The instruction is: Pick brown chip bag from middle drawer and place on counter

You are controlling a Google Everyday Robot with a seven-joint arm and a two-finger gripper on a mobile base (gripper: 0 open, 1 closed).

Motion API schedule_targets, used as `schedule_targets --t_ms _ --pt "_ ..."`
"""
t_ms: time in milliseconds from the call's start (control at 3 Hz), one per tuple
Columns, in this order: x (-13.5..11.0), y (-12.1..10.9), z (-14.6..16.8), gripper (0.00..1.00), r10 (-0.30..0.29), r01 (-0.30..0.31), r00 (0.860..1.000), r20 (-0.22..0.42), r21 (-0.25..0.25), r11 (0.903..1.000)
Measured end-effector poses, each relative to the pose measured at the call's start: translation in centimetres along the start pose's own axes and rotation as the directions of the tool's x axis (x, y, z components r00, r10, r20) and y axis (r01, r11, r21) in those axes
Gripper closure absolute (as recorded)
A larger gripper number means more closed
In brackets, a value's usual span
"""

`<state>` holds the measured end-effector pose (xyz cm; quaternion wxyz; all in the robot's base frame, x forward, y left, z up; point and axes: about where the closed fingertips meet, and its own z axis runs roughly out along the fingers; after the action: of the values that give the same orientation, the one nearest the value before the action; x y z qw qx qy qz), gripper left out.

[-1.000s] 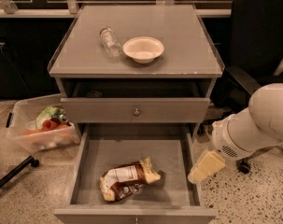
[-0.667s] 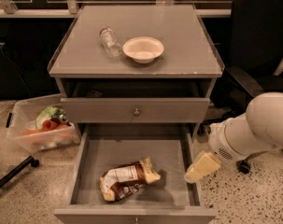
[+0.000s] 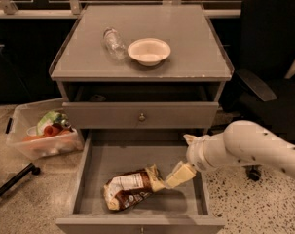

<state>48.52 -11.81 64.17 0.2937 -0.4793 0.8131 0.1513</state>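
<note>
I close my gripper next on the right end [image 3: 156, 177] of the brown chip bag, which is the end beside my lower finger.
The brown chip bag [image 3: 130, 187] lies flat on the floor of the open middle drawer [image 3: 122, 157], left of centre, white label up. My gripper [image 3: 177, 160] has come in from the right on the white arm [image 3: 254, 147] and is down inside the drawer. It is open. Its lower finger [image 3: 180, 175] is at the bag's cream right end; I cannot tell if it touches. The upper finger [image 3: 189, 139] is above, near the drawer's back. The counter [image 3: 186, 48] is above the drawers.
A white bowl [image 3: 148, 51] and a clear plastic bottle [image 3: 113, 43] lie on the counter's middle and left. The upper drawer front [image 3: 142, 116] is slightly ajar. A plastic bin [image 3: 45, 130] stands on the speckled floor at left; a black chair [image 3: 268, 82] at right.
My arm has moved left and down from outside the drawer's right wall into the drawer, bringing the gripper to the bag's right end. The bag has not moved.
</note>
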Motion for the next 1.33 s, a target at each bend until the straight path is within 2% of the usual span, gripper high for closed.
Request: schedule_targets --t_ms 333,667,1000,1333 --pt "-1.7 1.6 6.5 0.0 -0.112 0.124 0.985 0.13 -0.089 0.9883" --pt "-2.2 5.0 13.1 0.0 -0.242 0.284 0.948 0.206 -0.203 0.9372" --pt "-2.3 5.0 13.0 0.0 -0.242 0.282 0.948 0.205 -0.201 0.938" --pt "-2.2 5.2 13.0 0.0 -0.234 0.272 0.952 0.197 -0.193 0.9427"
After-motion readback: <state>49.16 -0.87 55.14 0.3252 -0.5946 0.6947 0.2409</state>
